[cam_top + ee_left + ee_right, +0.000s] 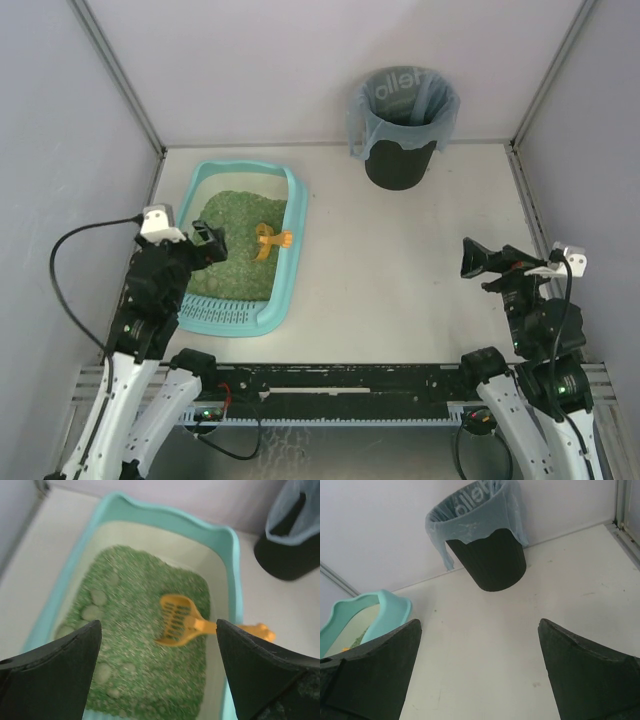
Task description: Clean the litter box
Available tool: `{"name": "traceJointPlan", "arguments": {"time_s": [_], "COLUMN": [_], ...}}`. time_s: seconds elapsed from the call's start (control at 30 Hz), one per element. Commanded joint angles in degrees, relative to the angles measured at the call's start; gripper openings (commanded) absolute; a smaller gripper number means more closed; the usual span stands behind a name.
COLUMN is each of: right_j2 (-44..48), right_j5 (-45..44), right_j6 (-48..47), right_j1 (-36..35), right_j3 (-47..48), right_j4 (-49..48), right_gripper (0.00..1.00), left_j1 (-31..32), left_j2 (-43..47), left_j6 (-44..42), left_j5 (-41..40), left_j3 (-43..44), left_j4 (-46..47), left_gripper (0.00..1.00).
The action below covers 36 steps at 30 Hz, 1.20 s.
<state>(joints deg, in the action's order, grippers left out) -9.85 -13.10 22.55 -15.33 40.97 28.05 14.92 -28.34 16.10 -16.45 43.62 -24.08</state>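
Note:
Next, I grab the litter box with my left gripper by its long rim (287, 264), just on the near side of the orange scoop's handle.
The litter box (296, 215) is a light-teal tray at the left of the table, with a slotted ledge (225, 314) at its near end. It holds green litter (232, 258). An orange slotted scoop (270, 242) lies on the litter, its handle resting on the right wall. My left gripper (208, 243) hovers open over the litter, left of the scoop. In the left wrist view the scoop (182, 620) lies ahead between the spread fingers, and pale clumps (98, 597) dot the litter. My right gripper (472, 258) is open above bare table at the right.
A round black bin (403, 125) with a grey-blue bag liner stands at the back right, also visible in the right wrist view as the bin (487, 550). Grey walls enclose the table on three sides. The litter box corner (385, 610) shows at the left of the right wrist view.

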Motion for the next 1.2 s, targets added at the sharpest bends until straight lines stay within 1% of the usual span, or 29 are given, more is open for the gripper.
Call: {"name": "traceJointPlan", "arguments": {"time_s": [0.0, 0.13, 0.27, 0.4, 0.53, 0.63, 0.73, 0.87, 1.0, 1.17], "right_j2": [-3.12, -6.12, -9.17, -11.06, -11.50, -11.51, -11.67, -12.41, -12.82, -12.99], "right_j5": [-0.45, 2.35, 4.62, 5.52, 5.65, 6.30, 6.89, 7.71, 8.26, 8.85], "right_j6": [2.24, 2.38, 2.32, 3.00, 4.12, 4.99, 5.37, 5.57, 5.86, 5.93], "right_j1": [0.04, 0.04, 0.04, 0.04, 0.04, 0.04, 0.04, 0.04, 0.04, 0.04], "right_j3": [0.69, 0.71, 0.71, 0.49, -0.75, -1.47, -2.02, -2.38, -2.34, -2.36], "right_j4": [1.44, 2.45, 3.13, 3.61, 2.69, 1.71, 1.14, 1.02, 0.71, 0.65], "right_gripper": [1.00, 0.97, 0.94, 0.93, 0.93, 0.92, 0.92, 0.92, 0.92, 0.92], "left_j1": [-0.25, -0.29, -0.14, 0.60, 0.63, 0.66, 0.70, 1.30, 3.48, 5.16], "left_j2": [-3.29, -4.79, -7.88, -7.33, -7.24, -7.91, -9.32, -14.75, -19.59, -24.41], "left_j6": [8.38, 9.30, 8.78, 9.94, 16.08, 19.00, 19.36, 18.16, 16.63, 17.07], "left_j5": [11.79, 13.41, 18.27, 22.41, 30.28, 31.52, 32.53, 38.05, 38.19, 36.18], "left_j3": [-0.61, -2.74, -3.35, -6.75, -11.95, -15.33, -17.17, -16.70, -15.64, -15.54], "left_j4": [1.33, 3.40, 2.96, 2.80, 8.84, 12.42, 15.86, 19.80, 20.48, 22.08], "left_gripper": [0.99, 0.99, 0.91, 0.89, 0.88, 0.84, 0.79, 0.78, 0.81, 0.80]}}
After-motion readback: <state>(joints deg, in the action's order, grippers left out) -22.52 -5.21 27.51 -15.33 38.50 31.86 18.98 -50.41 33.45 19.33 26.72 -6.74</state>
